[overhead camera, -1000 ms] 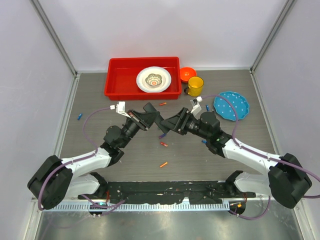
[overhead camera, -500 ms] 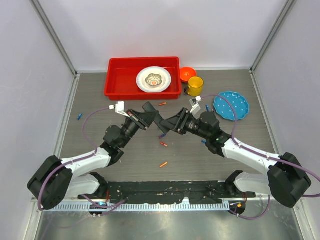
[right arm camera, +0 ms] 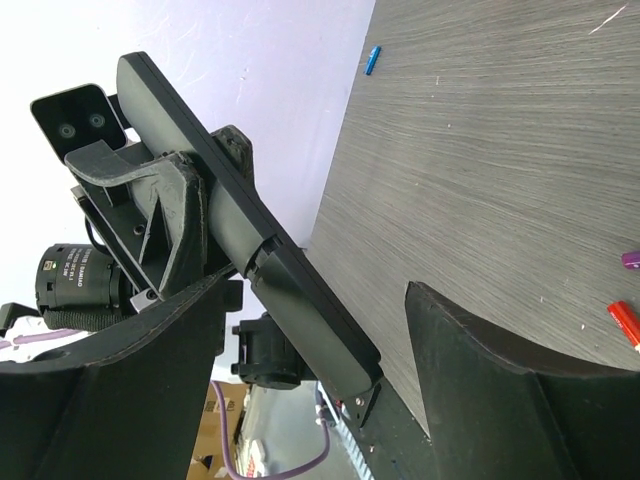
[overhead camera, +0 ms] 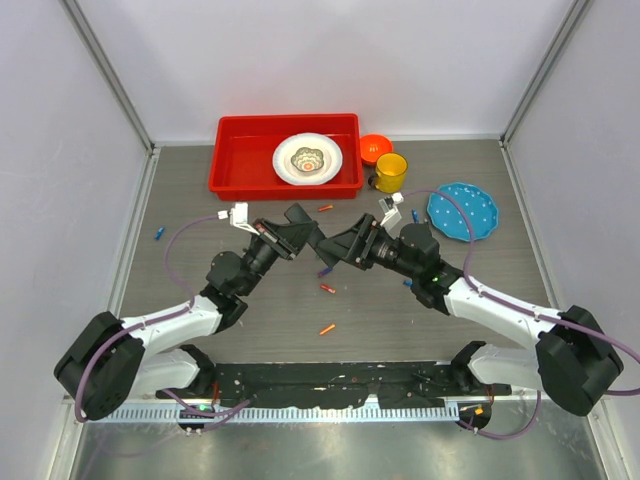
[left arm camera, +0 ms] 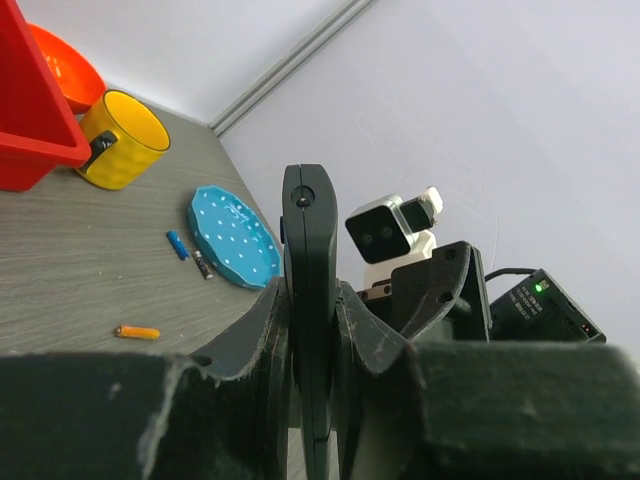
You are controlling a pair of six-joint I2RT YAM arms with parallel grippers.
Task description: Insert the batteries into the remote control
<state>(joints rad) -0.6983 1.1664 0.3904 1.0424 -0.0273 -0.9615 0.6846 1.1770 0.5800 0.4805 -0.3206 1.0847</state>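
The remote control's battery cover lies at a slant across the open fingers of the robot's right gripper, so that gripper should line up from above and pinch the cover's side edges point(right arm camera: 328, 302) first.
The remote control point(overhead camera: 322, 243), a slim black bar, is held above the table's middle with my left gripper point(overhead camera: 305, 232) shut on it. In the left wrist view the remote control point(left arm camera: 310, 230) stands edge-on, and the left gripper point(left arm camera: 312, 296) clamps it from both sides. My right gripper point(overhead camera: 337, 250) is open around its free end. In the right wrist view the remote control point(right arm camera: 230, 210) lies close to one side of the right gripper point(right arm camera: 315, 300), with a wide gap to the other. Loose batteries lie on the table: red point(overhead camera: 327, 289), orange point(overhead camera: 327, 329), purple point(overhead camera: 324, 270).
At the back stand a red tray point(overhead camera: 240, 160) holding a white plate point(overhead camera: 307, 158), an orange bowl point(overhead camera: 375, 148) and a yellow cup point(overhead camera: 390, 172). A blue plate point(overhead camera: 462, 210) is at the right. More batteries point(overhead camera: 325, 208) lie at the left point(overhead camera: 159, 234) and near the tray.
Both arms stay almost where they were, with the remote control still between them. The right gripper's jaws look slightly wider apart than before.
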